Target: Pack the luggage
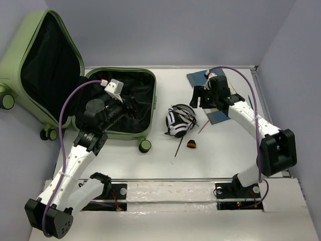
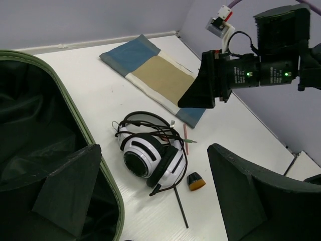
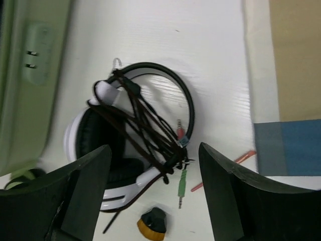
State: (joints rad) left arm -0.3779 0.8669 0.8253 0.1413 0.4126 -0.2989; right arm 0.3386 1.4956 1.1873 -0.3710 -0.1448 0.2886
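Next, my right gripper should go to the white-and-black headphones and close on the headband's bend (image 1: 192, 109) (image 3: 188, 96), on the side facing the folded blue-and-tan cloth.
The luggage (image 1: 146, 95), a pale green suitcase, lies open at the left with its black-lined lid (image 1: 47, 60) propped up behind. My left gripper (image 1: 132, 106) hovers open over its black interior, near the right rim (image 2: 85, 135). In the left wrist view that gripper (image 2: 155, 201) frames white-and-black headphones (image 2: 150, 158) on the table. My right gripper (image 1: 199, 100) hangs open and empty just right of the headphones (image 1: 178, 120). In its wrist view the right gripper (image 3: 155, 196) is above the tangled cord and earcup (image 3: 135, 130).
A folded blue-and-tan cloth (image 1: 216, 116) lies under the right arm. A small black-and-orange brush head (image 1: 191, 144), a thin black stick (image 1: 178, 146) and a red pencil (image 1: 204, 126) lie by the headphones. A green audio jack (image 3: 182, 183) trails from the cord.
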